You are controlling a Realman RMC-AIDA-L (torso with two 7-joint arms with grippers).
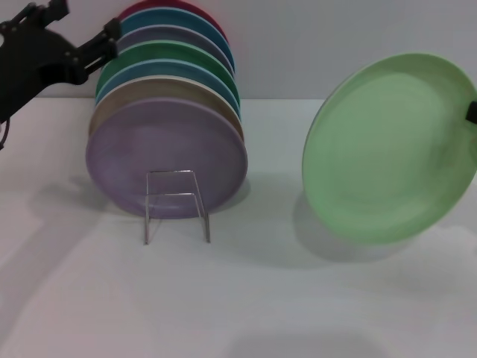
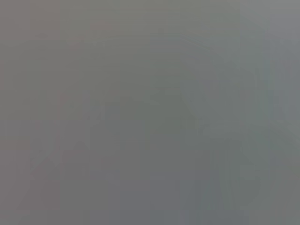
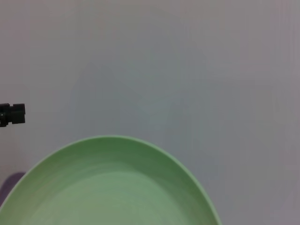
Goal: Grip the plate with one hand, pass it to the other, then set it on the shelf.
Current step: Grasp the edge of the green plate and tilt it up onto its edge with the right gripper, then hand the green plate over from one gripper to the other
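I need to close my left gripper on the upper rim of the mint-green plate (image 1: 341, 89), on the plate's side toward the shelf, across from my right gripper.
The pale mint-green plate (image 1: 389, 149) hangs tilted above the table on the right, its face turned toward me. At its far right rim a black bit of my right gripper (image 1: 472, 112) shows, shut on the plate's edge; the rest is out of frame. The right wrist view has the plate (image 3: 110, 187) filling its lower part. My left gripper (image 1: 112, 42) is raised at the upper left, beside the back of the stacked plates, open and holding nothing. The wire shelf (image 1: 176, 205) stands left of centre with its front loop bare.
Several plates stand on edge in the shelf: a lavender plate (image 1: 165, 156) in front, then tan, blue, an emerald-green plate (image 1: 173, 52) and others behind. White table (image 1: 246, 298) all around. The left wrist view is plain grey.
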